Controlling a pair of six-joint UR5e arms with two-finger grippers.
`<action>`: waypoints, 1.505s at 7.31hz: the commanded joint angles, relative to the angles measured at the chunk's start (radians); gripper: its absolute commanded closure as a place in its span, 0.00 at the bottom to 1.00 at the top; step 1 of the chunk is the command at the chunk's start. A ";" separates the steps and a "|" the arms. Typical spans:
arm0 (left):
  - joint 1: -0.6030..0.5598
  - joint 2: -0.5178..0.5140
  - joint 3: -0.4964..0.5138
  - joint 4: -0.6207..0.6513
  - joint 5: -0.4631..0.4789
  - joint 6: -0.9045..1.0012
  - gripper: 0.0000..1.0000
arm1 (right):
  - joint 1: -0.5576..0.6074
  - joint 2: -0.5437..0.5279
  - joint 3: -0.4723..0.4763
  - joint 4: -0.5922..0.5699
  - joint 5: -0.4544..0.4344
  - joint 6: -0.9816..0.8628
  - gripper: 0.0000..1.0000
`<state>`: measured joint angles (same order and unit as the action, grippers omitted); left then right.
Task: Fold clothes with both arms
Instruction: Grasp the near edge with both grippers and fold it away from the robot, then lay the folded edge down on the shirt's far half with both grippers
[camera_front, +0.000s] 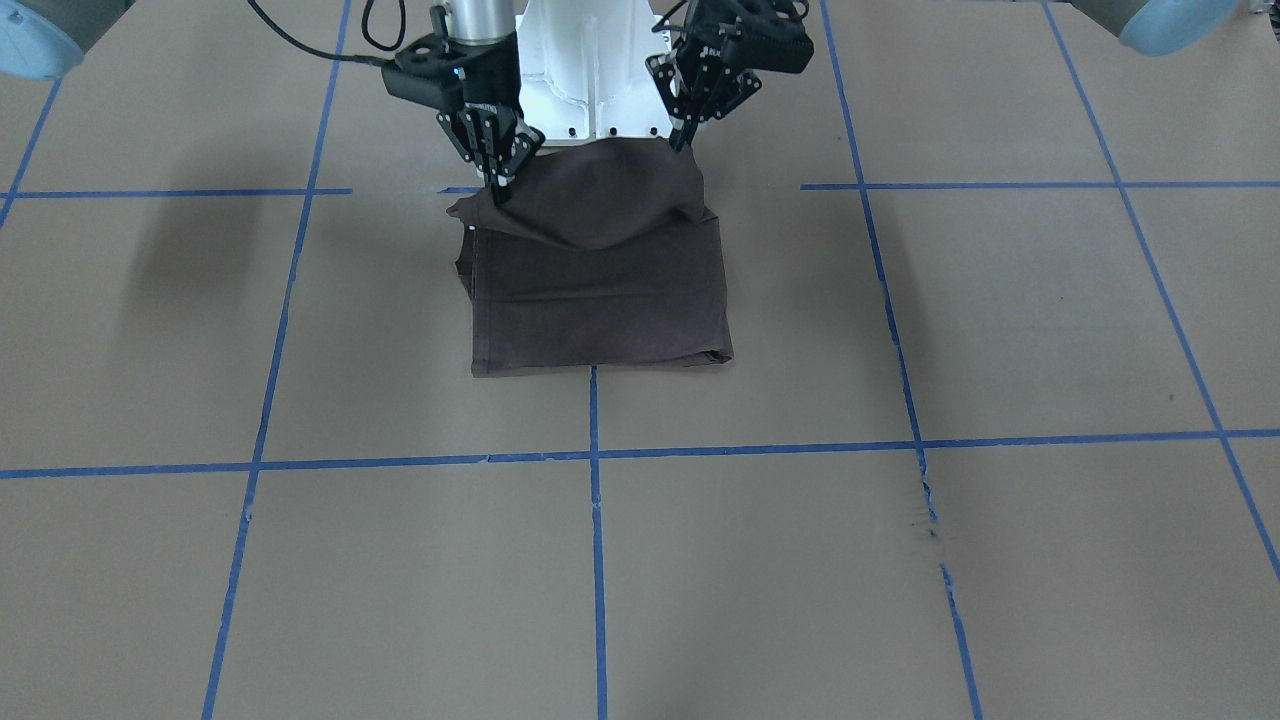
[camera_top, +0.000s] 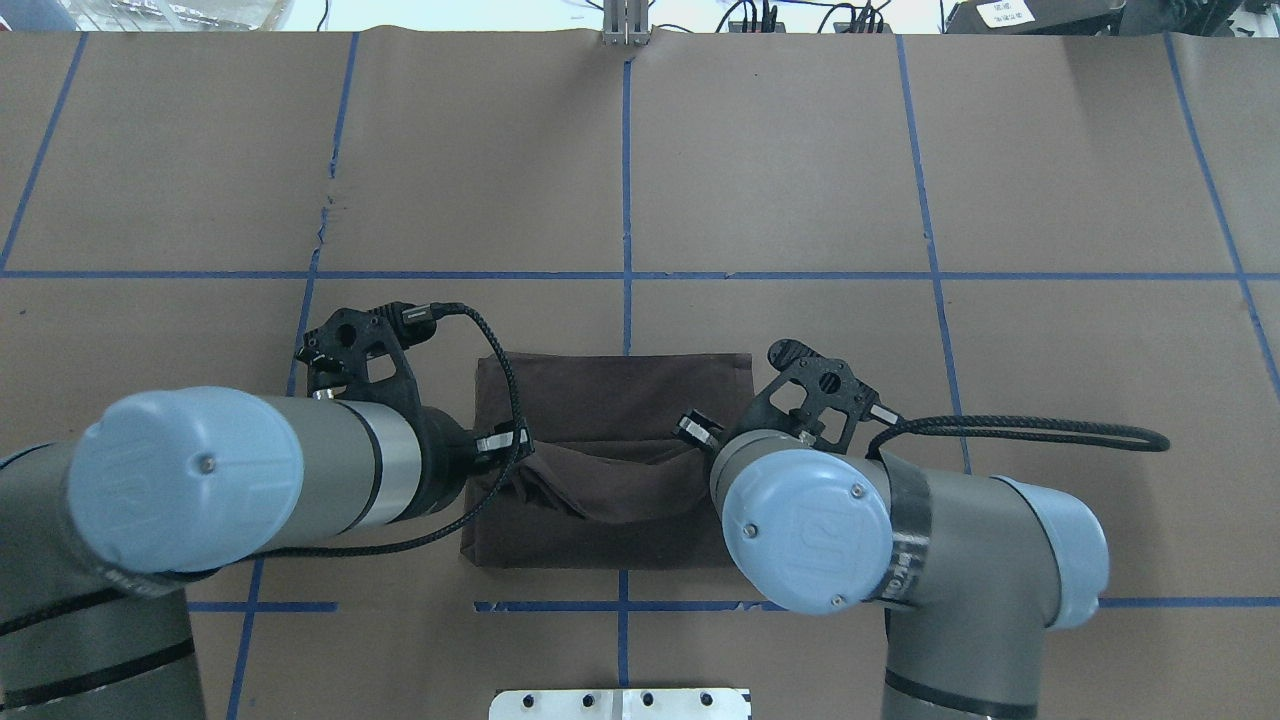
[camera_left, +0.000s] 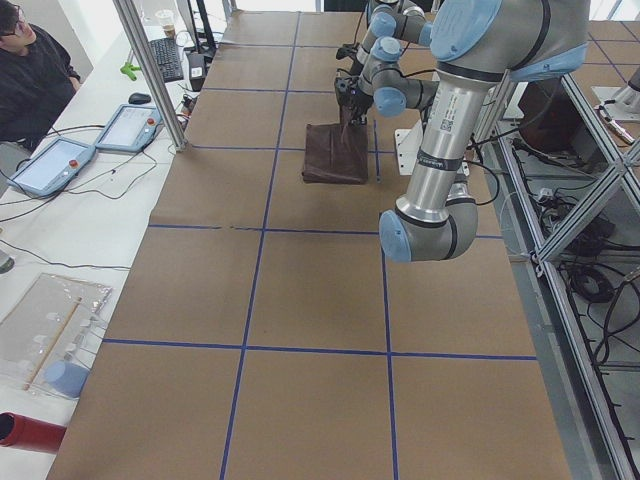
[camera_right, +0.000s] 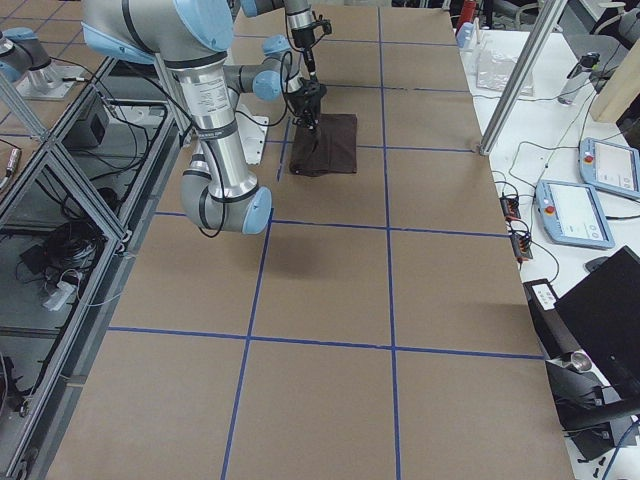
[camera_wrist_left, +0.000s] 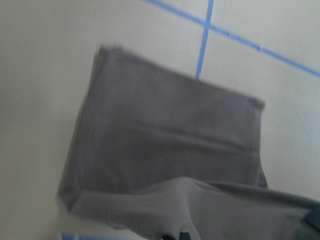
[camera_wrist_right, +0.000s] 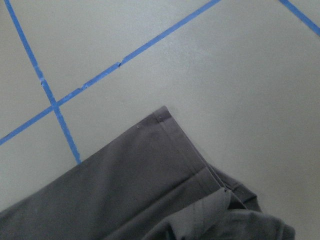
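My left gripper should release the raised corner it holds at the dark brown T-shirt's far corner (camera_front: 722, 379) (camera_wrist_left: 116, 43), over on its own side.
The dark brown T-shirt (camera_front: 600, 300) lies folded into a rectangle on the brown table, close to the robot's base. Its edge nearest the base is lifted off the table and sags between the two arms. My left gripper (camera_front: 684, 146) is shut on the raised corner at the right of the front-facing view. My right gripper (camera_front: 499, 188) is shut on the other raised corner. From overhead, the shirt (camera_top: 620, 395) lies between the left gripper (camera_top: 498, 447) and the right gripper (camera_top: 698, 430). Both wrist views show folded cloth (camera_wrist_left: 165, 140) (camera_wrist_right: 125, 190) below, and the fingertips are barely visible.
The white pedestal base (camera_front: 592, 80) stands just behind the shirt. Blue tape lines (camera_front: 596, 450) divide the table paper into squares. A person (camera_left: 30, 70) sits at a side table with tablets (camera_left: 50, 165). A metal frame and cables (camera_right: 580, 210) lie beyond the opposite edge.
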<state>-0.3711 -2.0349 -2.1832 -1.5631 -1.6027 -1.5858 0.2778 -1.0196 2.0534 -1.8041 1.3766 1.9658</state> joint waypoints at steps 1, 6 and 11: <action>-0.089 -0.030 0.191 -0.130 0.000 0.062 1.00 | 0.070 0.044 -0.190 0.142 0.015 -0.042 1.00; -0.137 -0.051 0.482 -0.334 0.001 0.110 1.00 | 0.098 0.092 -0.433 0.316 0.025 -0.068 1.00; -0.137 -0.051 0.491 -0.334 0.001 0.110 1.00 | 0.136 0.090 -0.434 0.316 0.071 -0.171 0.50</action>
<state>-0.5078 -2.0862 -1.6926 -1.8974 -1.6003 -1.4757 0.4021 -0.9283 1.6210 -1.4880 1.4368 1.8458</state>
